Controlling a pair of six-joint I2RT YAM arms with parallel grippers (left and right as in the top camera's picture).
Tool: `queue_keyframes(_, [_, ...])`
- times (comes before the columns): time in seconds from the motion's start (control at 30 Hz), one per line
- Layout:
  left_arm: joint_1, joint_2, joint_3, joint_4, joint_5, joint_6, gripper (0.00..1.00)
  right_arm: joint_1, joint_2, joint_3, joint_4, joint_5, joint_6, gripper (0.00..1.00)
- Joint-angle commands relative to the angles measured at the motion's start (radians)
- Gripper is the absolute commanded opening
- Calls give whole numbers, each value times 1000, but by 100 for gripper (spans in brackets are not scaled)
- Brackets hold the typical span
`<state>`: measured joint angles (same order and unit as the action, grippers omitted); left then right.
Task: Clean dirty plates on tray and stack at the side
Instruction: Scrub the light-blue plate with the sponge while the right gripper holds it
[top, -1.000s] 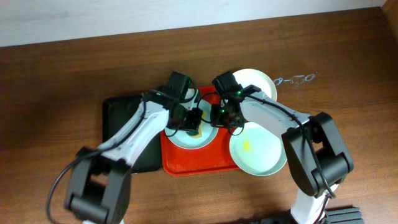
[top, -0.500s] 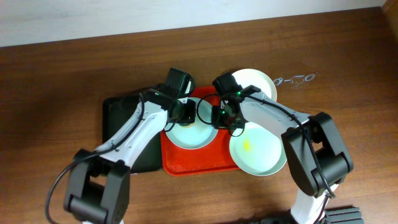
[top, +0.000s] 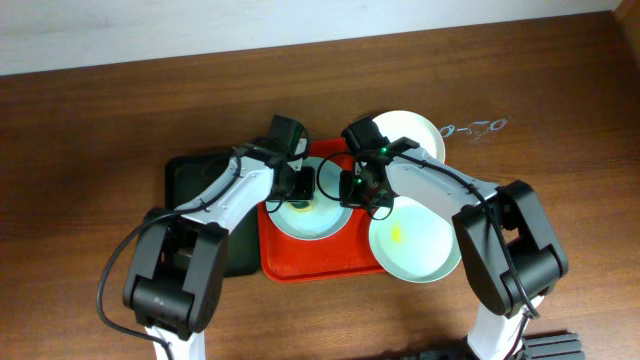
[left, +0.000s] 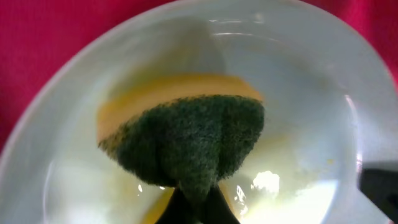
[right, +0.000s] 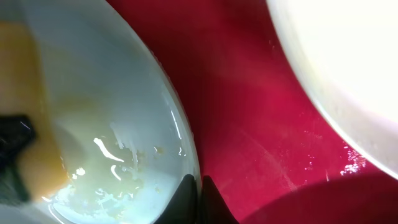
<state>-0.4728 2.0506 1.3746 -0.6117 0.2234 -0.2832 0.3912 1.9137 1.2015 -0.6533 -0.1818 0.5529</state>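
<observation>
My left gripper has the green and yellow sponge. Next, I let go of it in the middle of the smaller black tray (top: 216, 221).
The red tray (top: 322, 262) holds a pale blue plate (top: 322, 222), wet and smeared yellow inside (left: 305, 93). My left gripper (top: 299, 197) is shut on a green and yellow sponge (left: 186, 140), which presses into the plate's bowl. My right gripper (top: 353, 196) is shut on that plate's right rim (right: 186, 143), one finger inside and one outside. A pale green plate (top: 415, 240) with a yellow smear lies over the tray's right edge. A white plate (top: 410, 133) sits behind the tray at the right.
A smaller black tray (top: 200, 190) lies against the red tray's left side, under my left arm. A pair of glasses (top: 475, 127) rests on the wooden table beside the white plate. Another pale plate's edge (right: 348, 68) shows in the right wrist view.
The left gripper has moved the sponge about within the pale blue plate, and its elbow has swung inward. The right gripper stays on the rim.
</observation>
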Motion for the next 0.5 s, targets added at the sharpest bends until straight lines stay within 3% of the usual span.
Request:
queue_keyframes(0.0, [-19, 58, -4, -10, 312, 46, 0, 10, 7, -8, -4, 10, 2, 4])
queue_keyframes(0.17, [-6, -27, 14, -9, 240, 45, 0, 10, 7, -8, -4, 10, 1, 4])
queue_keyframes(0.37, [26, -98, 14, -18, -134, 37, 0, 10, 7, -8, -4, 10, -6, 4])
queue_keyframes(0.47, [27, -95, 14, -18, -198, 37, 0, 10, 7, -8, -4, 10, -6, 4])
